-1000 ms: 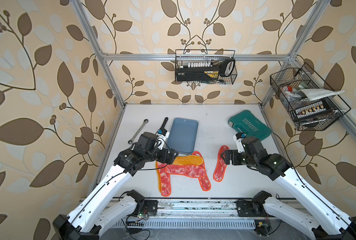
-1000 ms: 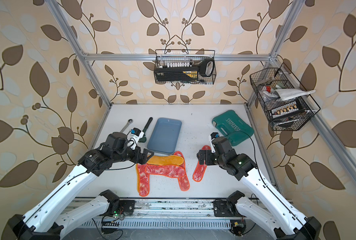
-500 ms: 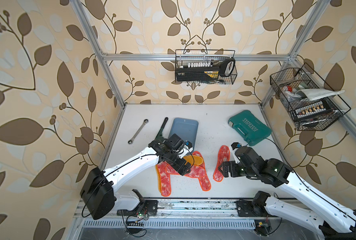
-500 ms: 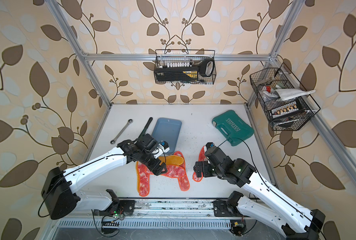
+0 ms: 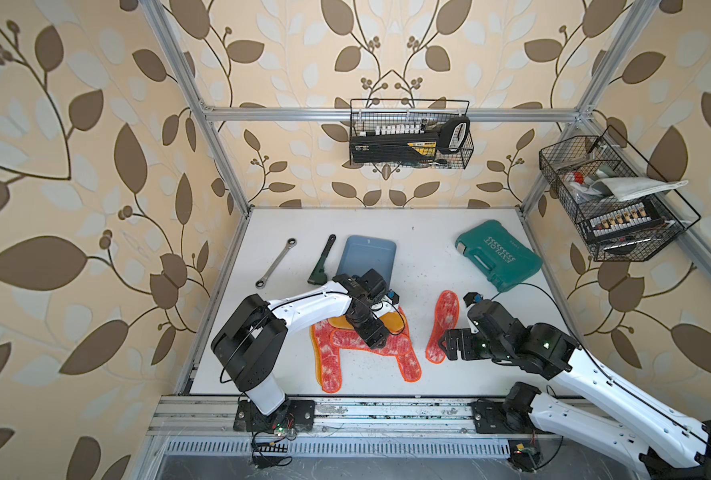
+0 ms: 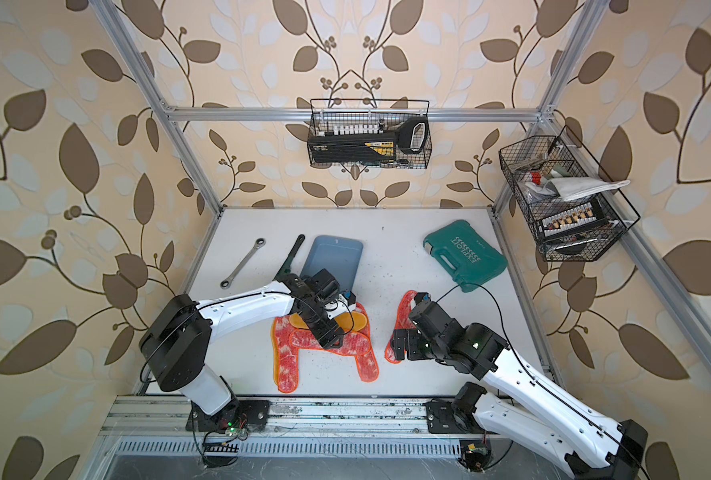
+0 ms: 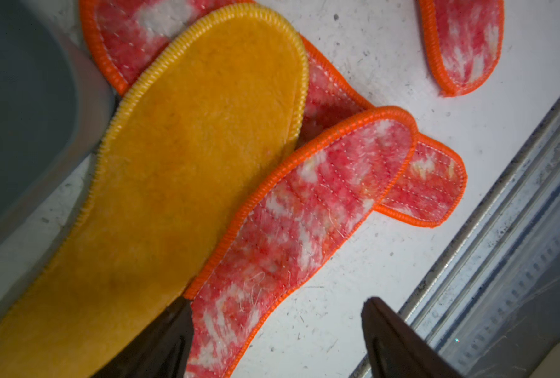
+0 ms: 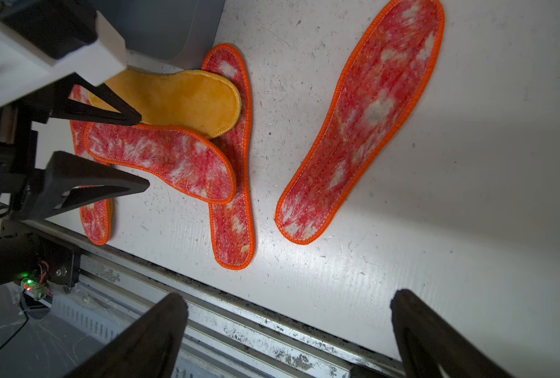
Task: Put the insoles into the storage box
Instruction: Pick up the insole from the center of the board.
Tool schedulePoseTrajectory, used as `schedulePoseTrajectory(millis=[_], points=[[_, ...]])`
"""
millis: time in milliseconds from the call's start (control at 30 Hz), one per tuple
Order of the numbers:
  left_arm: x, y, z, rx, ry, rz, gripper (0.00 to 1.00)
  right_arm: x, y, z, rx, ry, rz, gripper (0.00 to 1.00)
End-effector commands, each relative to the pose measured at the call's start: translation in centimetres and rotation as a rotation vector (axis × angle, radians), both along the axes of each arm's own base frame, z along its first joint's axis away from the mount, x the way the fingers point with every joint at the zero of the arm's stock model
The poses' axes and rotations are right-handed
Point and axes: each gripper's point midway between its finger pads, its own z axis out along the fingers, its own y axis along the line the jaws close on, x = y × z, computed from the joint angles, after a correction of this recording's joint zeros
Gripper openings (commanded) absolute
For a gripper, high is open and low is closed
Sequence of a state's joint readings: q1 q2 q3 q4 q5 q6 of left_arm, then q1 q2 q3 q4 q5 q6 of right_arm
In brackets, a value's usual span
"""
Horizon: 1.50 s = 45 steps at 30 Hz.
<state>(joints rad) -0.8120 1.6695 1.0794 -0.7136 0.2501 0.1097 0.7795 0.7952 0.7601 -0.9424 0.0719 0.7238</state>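
Once the robot's left gripper lifts the top red-white insole off the pile, the right gripper next grasps the middle of that insole's near long edge (image 5: 363, 348) (image 8: 158, 175).
Several insoles lie in a pile near the table's front: a yellow-faced insole (image 5: 393, 320) (image 7: 174, 147) and a red-white insole (image 8: 174, 157) (image 7: 305, 212) on top of others. My left gripper (image 5: 372, 332) (image 7: 277, 307) is open and low over the pile, its fingers (image 8: 121, 114) on either side of that top red-white insole. A single red-white insole (image 5: 443, 324) (image 8: 370, 114) lies apart to the right. My right gripper (image 5: 445, 345) (image 8: 288, 304) is open and empty by its near end. The blue-grey storage box (image 5: 366, 255) (image 6: 333, 255) stands empty behind the pile.
A teal tool case (image 5: 497, 255) lies at the back right. A wrench (image 5: 275, 264) and a green-handled tool (image 5: 322, 259) lie left of the box. The metal rail (image 5: 345, 409) runs along the table's front edge. Wire baskets (image 5: 410, 133) hang on the walls.
My left arm has stretched out from beside the box to the insole pile and lowered, its jaws narrowing slightly. My right arm has drawn back toward the front, alongside the single insole.
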Motion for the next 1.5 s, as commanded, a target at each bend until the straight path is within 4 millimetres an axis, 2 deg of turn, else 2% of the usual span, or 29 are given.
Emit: schedulePoseTrajectory(millis=[0, 167, 433, 600, 833, 1033, 1100, 1200, 1467], points=[[0.7, -0.8, 0.0, -0.007, -0.028, -0.041, 0.80, 0.1, -0.1, -0.3, 0.006, -0.016, -0.018, 0.99], [1.6, -0.4, -1.4, 0.040, -0.057, -0.055, 0.74, 0.0, -0.1, -0.8, 0.010, -0.009, -0.020, 0.99], [0.5, -0.3, -3.0, 0.069, -0.015, -0.079, 0.68, 0.0, -0.1, -1.2, 0.011, -0.009, -0.020, 0.99], [-0.1, 0.0, -3.9, 0.139, -0.029, -0.107, 0.53, 0.0, 0.0, -1.4, 0.011, -0.005, -0.019, 0.99], [-1.2, 1.2, -5.1, 0.257, -0.054, -0.143, 0.38, 0.0, -0.2, -1.7, 0.003, -0.003, -0.024, 0.99], [-1.5, 2.0, -5.2, 0.323, -0.079, -0.162, 0.21, 0.1, -0.2, -2.0, 0.002, -0.005, -0.029, 0.99], [-1.5, 2.2, -5.1, 0.337, -0.084, -0.168, 0.18, 0.1, -0.2, -2.0, 0.000, -0.006, -0.030, 0.99], [-1.7, 2.4, -4.9, 0.354, -0.082, -0.171, 0.00, 0.1, -0.3, -2.0, 0.002, -0.010, -0.034, 0.99], [-1.8, 1.1, -1.2, 0.252, -0.102, -0.139, 0.00, 0.4, -0.3, -1.4, 0.013, -0.028, -0.041, 0.99]])
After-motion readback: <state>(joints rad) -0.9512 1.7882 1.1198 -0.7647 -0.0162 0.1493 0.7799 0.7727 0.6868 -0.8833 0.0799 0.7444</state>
